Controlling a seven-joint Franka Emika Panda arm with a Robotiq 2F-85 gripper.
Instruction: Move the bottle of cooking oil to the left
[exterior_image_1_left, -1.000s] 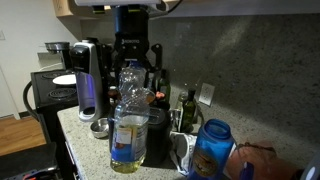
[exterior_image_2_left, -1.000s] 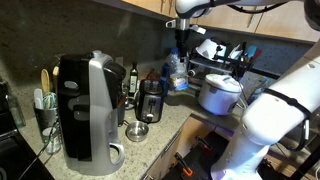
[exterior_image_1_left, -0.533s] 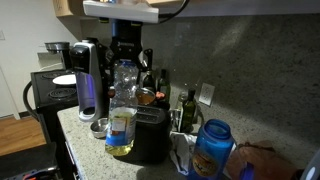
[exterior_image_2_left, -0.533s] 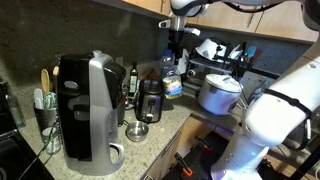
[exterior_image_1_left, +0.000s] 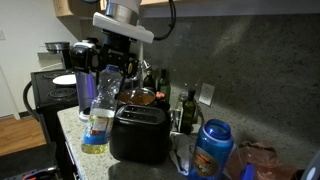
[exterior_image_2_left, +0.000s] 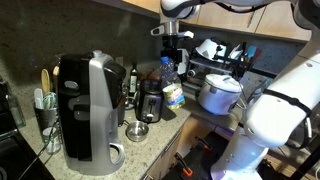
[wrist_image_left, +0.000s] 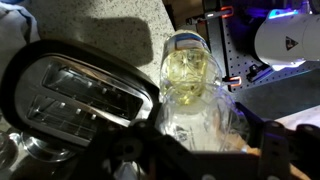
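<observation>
My gripper will let go of the bottle of cooking oil on the counter (exterior_image_1_left: 103, 136) between the black toaster and the tall coffee maker.
The bottle of cooking oil (exterior_image_1_left: 100, 120) is a clear plastic bottle with yellow liquid in its lower part. My gripper (exterior_image_1_left: 108, 68) is shut on its top, where its blue cap shows. It hangs beside the black toaster (exterior_image_1_left: 140, 135), over the counter's front edge. In an exterior view the bottle (exterior_image_2_left: 171, 88) hangs tilted to the left of the toaster under the gripper (exterior_image_2_left: 170, 58). In the wrist view the bottle (wrist_image_left: 192, 85) runs down from my jaws (wrist_image_left: 195, 140), with the toaster (wrist_image_left: 85, 95) to its left.
A tall coffee maker (exterior_image_1_left: 85, 80) stands behind the bottle. Dark green glass bottles (exterior_image_1_left: 187, 108) and a blue water bottle with no lid stand past the toaster. A small metal cup (exterior_image_2_left: 137, 131), a large coffee machine (exterior_image_2_left: 88, 110) and a white cooker (exterior_image_2_left: 218, 92) are on the counter.
My gripper has carried the bottle from in front of the toaster toward the coffee maker, and slightly lower. The toaster is now uncovered in the exterior view.
</observation>
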